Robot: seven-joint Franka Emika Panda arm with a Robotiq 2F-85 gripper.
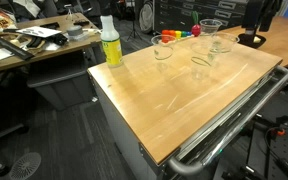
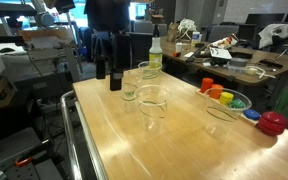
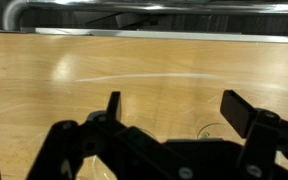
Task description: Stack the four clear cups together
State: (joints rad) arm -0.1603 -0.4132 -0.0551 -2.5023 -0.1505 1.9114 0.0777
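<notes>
My gripper is going to close on the rim of the clear cup point(image 1: 232, 40) point(image 3: 96, 158) nearest the black bowl, on the side that faces that bowl.
Several clear cups stand on the wooden table point(image 2: 184, 140). In an exterior view, one cup point(image 2: 130, 88) is just right of my gripper point(image 2: 108, 78), another point(image 2: 149, 70) stands before the bottle, a third point(image 2: 153, 106) is nearer the camera, and one more point(image 2: 222, 106) sits by the coloured toys. The same cups show in an exterior view, such as one point(image 1: 162, 47), another point(image 1: 201, 66) and a third point(image 1: 212, 32). My gripper point(image 3: 174, 108) hangs above the table, open and empty. In the wrist view part of one cup point(image 3: 216, 131) shows faintly low between the fingers.
A yellow-green bottle point(image 1: 111, 44) point(image 2: 155, 54) with a white top stands at one table corner. Coloured toys point(image 2: 227, 96) and a red piece point(image 2: 272, 123) lie along one edge. A metal rail point(image 1: 234, 115) point(image 3: 154, 13) runs along another side. Cluttered desks surround the table.
</notes>
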